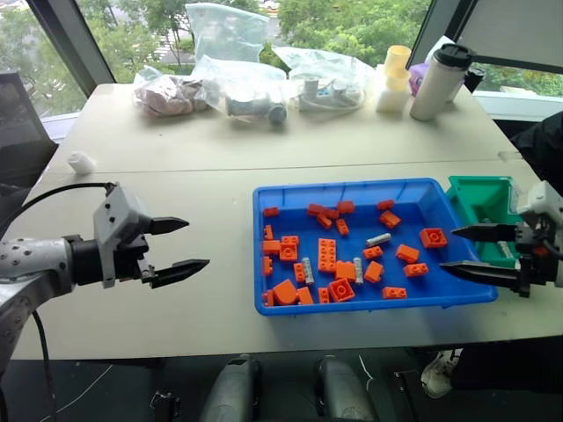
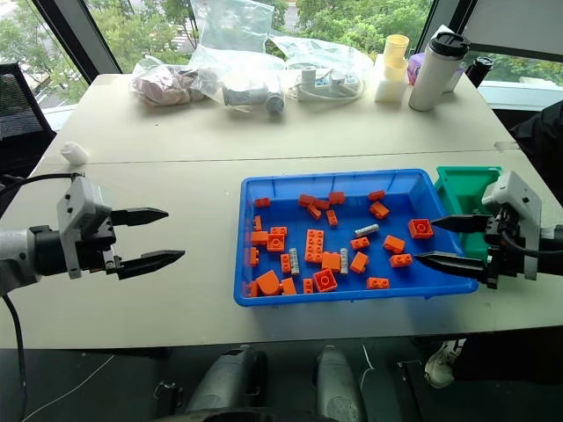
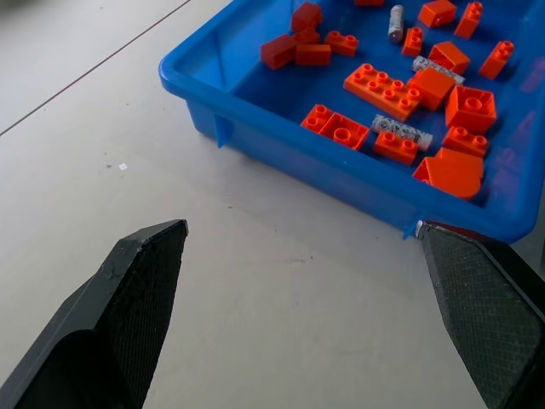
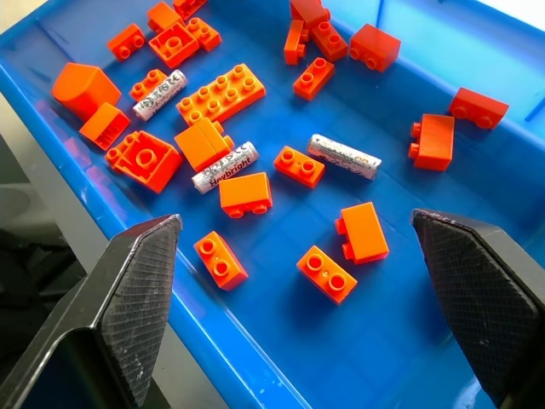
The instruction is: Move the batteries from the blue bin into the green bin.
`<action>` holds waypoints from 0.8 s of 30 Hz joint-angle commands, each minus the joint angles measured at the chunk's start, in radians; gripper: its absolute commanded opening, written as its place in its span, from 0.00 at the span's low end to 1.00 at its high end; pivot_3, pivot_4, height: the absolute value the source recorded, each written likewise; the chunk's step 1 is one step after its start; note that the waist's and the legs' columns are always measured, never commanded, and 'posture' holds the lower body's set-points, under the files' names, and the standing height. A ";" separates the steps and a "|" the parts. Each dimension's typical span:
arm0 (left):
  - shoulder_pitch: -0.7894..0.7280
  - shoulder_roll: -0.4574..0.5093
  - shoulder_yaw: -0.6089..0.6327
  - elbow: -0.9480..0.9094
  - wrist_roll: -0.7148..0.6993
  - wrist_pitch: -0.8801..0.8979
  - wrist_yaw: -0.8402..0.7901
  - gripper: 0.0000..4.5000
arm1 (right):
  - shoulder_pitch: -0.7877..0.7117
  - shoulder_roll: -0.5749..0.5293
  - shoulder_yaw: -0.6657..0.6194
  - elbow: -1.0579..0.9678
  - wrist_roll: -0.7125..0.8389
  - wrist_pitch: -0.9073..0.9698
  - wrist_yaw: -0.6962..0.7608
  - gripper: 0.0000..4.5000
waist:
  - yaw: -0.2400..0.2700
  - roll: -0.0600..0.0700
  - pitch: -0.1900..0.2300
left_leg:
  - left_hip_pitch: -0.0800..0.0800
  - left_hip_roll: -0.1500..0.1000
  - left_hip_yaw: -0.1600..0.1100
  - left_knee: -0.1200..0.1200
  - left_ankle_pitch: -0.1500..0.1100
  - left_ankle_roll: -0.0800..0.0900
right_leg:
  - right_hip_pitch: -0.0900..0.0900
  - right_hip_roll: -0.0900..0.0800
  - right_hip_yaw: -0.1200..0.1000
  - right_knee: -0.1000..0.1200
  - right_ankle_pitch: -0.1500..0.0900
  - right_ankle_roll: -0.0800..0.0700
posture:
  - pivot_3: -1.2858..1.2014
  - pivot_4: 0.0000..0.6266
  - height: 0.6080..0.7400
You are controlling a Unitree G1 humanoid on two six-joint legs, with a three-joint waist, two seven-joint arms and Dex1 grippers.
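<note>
The right gripper of mine will close on the ends of the battery (image 1: 308,271) (image 4: 160,95) that lies between the rounded orange brick and the largest orange brick.
The blue bin (image 1: 352,187) lies on the table right of centre, littered with orange bricks (image 1: 326,255). Three batteries lie among the bricks: one near the middle (image 1: 378,238) and two toward the front (image 1: 307,270) (image 1: 358,269). In the right wrist view they are silver cylinders (image 4: 344,157) (image 4: 225,166) (image 4: 159,94). The green bin (image 1: 479,195) touches the blue bin's far right corner. My right gripper (image 1: 447,249) hangs open and empty over the blue bin's right end. To the left of the bin, my left gripper (image 1: 195,243) is open above bare table.
Clear plastic bags (image 1: 237,83), a white tumbler with a black lid (image 1: 440,81) and a yellow-and-white container (image 1: 394,79) line the table's far edge. A small white cylinder (image 1: 81,162) lies at the far left. A black chair (image 1: 18,123) stands beyond the left edge.
</note>
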 commanded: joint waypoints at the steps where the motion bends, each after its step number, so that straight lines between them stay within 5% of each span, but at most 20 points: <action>1: -0.005 -0.005 0.044 -0.010 -0.029 0.006 0.013 1.00 | -0.017 0.003 -0.011 -0.002 -0.004 -0.015 0.007 0.99 | 0.000 0.000 0.000 | 0.000 0.000 0.000 0.000 0.000 0.000 | 0.000 0.000 0.000 0.000 0.000 0.001 | 0.52 0.24 1.00; 13: -0.008 0.010 0.015 -0.002 0.002 -0.023 0.011 1.00 | -0.031 0.024 -0.001 -0.015 0.011 0.015 -0.026 0.99 | 0.000 0.000 0.000 | 0.000 0.000 0.000 0.000 0.000 0.000 | 0.001 0.001 0.000 0.000 0.001 0.002 | 0.52 0.24 1.00; 24: -0.148 0.112 -0.041 0.140 0.015 -0.058 -0.155 1.00 | -0.226 0.026 0.163 0.016 -0.005 0.007 -0.037 0.99 | -0.004 0.000 0.000 | 0.002 0.000 0.000 0.001 0.000 0.000 | 0.001 0.003 -0.002 0.001 0.001 0.002 | 0.52 0.24 1.00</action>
